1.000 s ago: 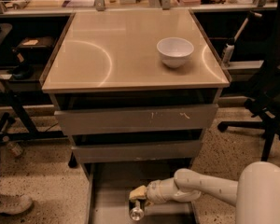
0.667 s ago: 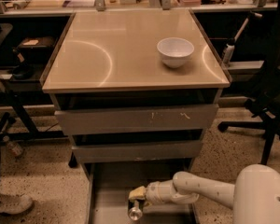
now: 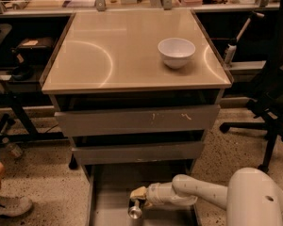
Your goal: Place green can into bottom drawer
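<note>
My gripper should put the green can down on the grey bottom of the bottom drawer at its front middle (image 3: pixel 136 211).
The bottom drawer (image 3: pixel 108 192) is pulled out, showing its flat grey floor. My gripper (image 3: pixel 137 193) reaches in from the right, low over the drawer's front middle. It is shut on the green can (image 3: pixel 134 212), which hangs below it. Only the can's shiny silver end shows, and its green body is mostly hidden by the gripper. I cannot tell whether the can touches the drawer floor.
A white bowl (image 3: pixel 176 52) stands on the cabinet top (image 3: pixel 108 55) at the right. The top drawer (image 3: pixel 137 120) and the middle drawer (image 3: pixel 137 152) are shut. An office chair (image 3: pixel 273 112) stands to the right, and a person's shoe (image 3: pixel 9 205) is at the lower left.
My arm has drifted slightly left with the can. A person's hand has come into view at the left edge.
</note>
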Available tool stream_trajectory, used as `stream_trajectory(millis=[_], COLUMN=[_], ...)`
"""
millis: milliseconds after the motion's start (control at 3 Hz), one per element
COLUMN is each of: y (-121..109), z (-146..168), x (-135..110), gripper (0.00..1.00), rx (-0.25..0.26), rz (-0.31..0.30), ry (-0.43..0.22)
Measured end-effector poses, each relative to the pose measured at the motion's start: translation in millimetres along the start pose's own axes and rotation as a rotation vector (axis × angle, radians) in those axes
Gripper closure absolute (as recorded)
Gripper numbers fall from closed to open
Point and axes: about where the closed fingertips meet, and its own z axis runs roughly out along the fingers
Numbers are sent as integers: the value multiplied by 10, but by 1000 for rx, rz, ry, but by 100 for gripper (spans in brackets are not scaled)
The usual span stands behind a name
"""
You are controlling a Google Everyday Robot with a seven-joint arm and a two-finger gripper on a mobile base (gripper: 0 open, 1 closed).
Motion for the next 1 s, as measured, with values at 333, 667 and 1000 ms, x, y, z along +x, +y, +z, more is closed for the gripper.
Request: stream_trajectory(millis=[333,667,1000], y=[-160,-309,-431], z=[85,163,224], x=[-141,-226,-263], gripper=[100,100,100], rx=[8,11,9], rz=[32,62,89], ry=[-15,-20,-21])
